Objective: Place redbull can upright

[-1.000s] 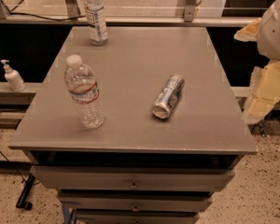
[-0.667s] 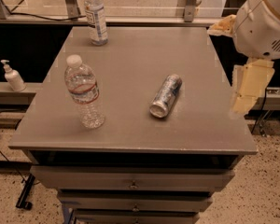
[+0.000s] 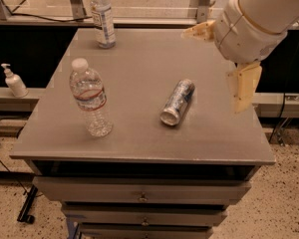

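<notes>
The robot's gripper will next go to the redbull can's far end (image 3: 184, 87), opposite the silver end that faces the camera, and close there.
The redbull can (image 3: 177, 102) lies on its side near the middle of the grey cabinet top (image 3: 139, 59), its silver top facing the front edge. My gripper (image 3: 213, 69) hangs above the right side of the top, to the right of the can and apart from it. Its two cream fingers are spread wide, one (image 3: 198, 31) pointing left and one (image 3: 243, 87) pointing down, with nothing between them. The white arm reaches in from the upper right corner.
A clear water bottle (image 3: 90, 98) stands upright at the front left of the top. A second one (image 3: 102, 17) stands at the back left. A soap dispenser (image 3: 13, 80) sits on a ledge to the left. Drawers (image 3: 139, 195) are below the top.
The arm and gripper have moved left from the right edge of the view to over the right side of the cabinet top. The can and bottles have not moved.
</notes>
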### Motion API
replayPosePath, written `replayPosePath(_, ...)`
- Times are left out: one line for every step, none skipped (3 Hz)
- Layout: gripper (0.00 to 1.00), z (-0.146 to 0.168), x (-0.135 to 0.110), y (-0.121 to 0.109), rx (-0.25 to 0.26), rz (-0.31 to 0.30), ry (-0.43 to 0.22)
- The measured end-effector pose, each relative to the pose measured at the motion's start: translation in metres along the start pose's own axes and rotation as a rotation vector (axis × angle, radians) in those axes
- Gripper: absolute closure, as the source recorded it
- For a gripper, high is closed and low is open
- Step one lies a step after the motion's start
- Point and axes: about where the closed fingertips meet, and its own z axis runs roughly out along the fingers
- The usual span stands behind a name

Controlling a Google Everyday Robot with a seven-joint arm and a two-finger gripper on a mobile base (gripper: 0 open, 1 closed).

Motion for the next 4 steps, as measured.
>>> replayPosePath(0.0, -0.002, -0.001, 0.0, 0.003, -0.081, 0.002)
replayPosePath(0.0, -0.002, -0.002, 0.003, -0.003, -0.107, 0.009)
replayPosePath(0.0, 0.015, -0.001, -0.008, -0.06, -0.226, 0.03)
replayPosePath(0.0, 0.045, 0.009, -0.026, -0.133, -0.357, 0.076)
